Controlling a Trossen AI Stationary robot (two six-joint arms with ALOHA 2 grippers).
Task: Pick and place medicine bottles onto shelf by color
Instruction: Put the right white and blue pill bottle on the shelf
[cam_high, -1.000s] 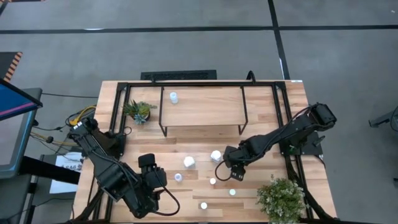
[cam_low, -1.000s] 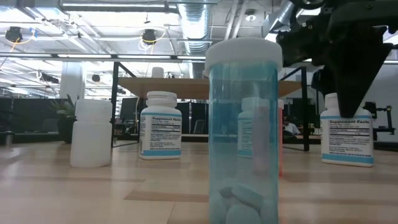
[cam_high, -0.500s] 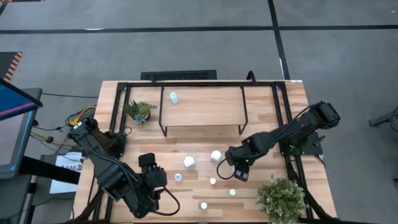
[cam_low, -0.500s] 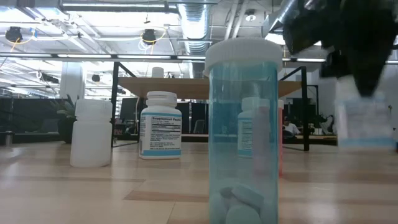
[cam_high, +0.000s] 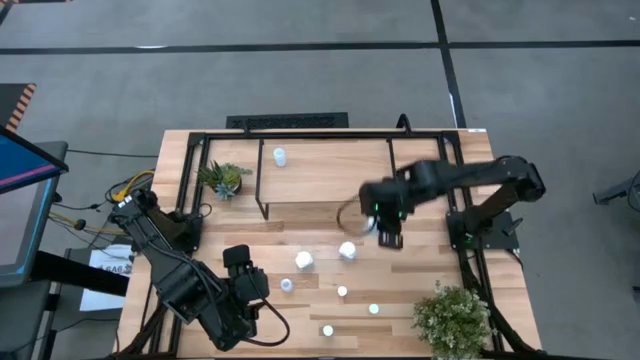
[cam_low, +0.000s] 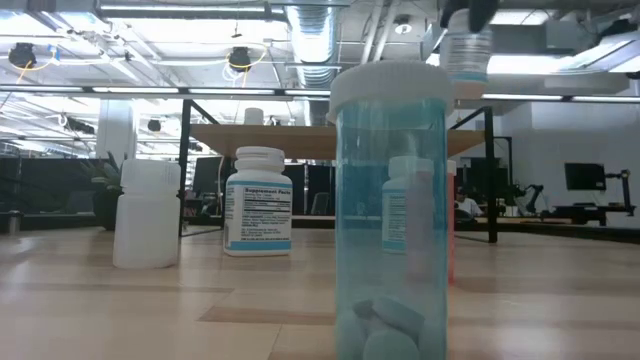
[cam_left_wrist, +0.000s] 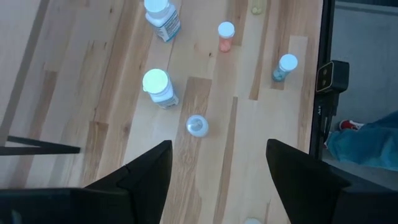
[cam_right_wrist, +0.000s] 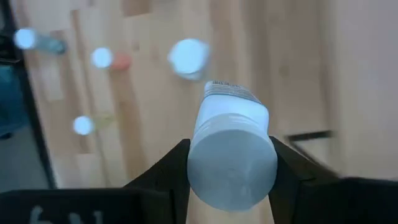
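My right gripper will release the white medicine bottle on the shelf's back corner (cam_high: 369, 155), across from the small bottle.
My right gripper (cam_high: 382, 228) is shut on a white medicine bottle (cam_right_wrist: 231, 163) with a blue-printed label, held high just off the front right of the shelf (cam_high: 325, 175). The low view shows that bottle (cam_low: 465, 48) well above the table. One small bottle (cam_high: 279, 156) stands on the shelf's far left. Two bigger white bottles (cam_high: 304, 260) (cam_high: 347, 250) and several small ones (cam_high: 342, 291) stand on the table before the shelf. My left gripper (cam_left_wrist: 217, 171) hovers open above the table's near left, over a small bottle (cam_left_wrist: 198, 126). My right gripper pinches the white bottle between its two fingers (cam_right_wrist: 166, 171) at the cap end (cam_right_wrist: 200, 167), one finger on each side. The fingers come from above, pointing down. The bottle hangs upright below them, lifted clear of the table.
A small potted plant (cam_high: 222, 178) sits left of the shelf and a bushier one (cam_high: 452, 318) at the near right corner. A black frame (cam_high: 455, 200) borders the table. In the low view a blue see-through bottle (cam_low: 390, 210) stands close in front.
My right gripper has lifted the white bottle off the table's near right part. It has carried it up and toward the far edge, to the shelf's front right. The bottle stays upright.
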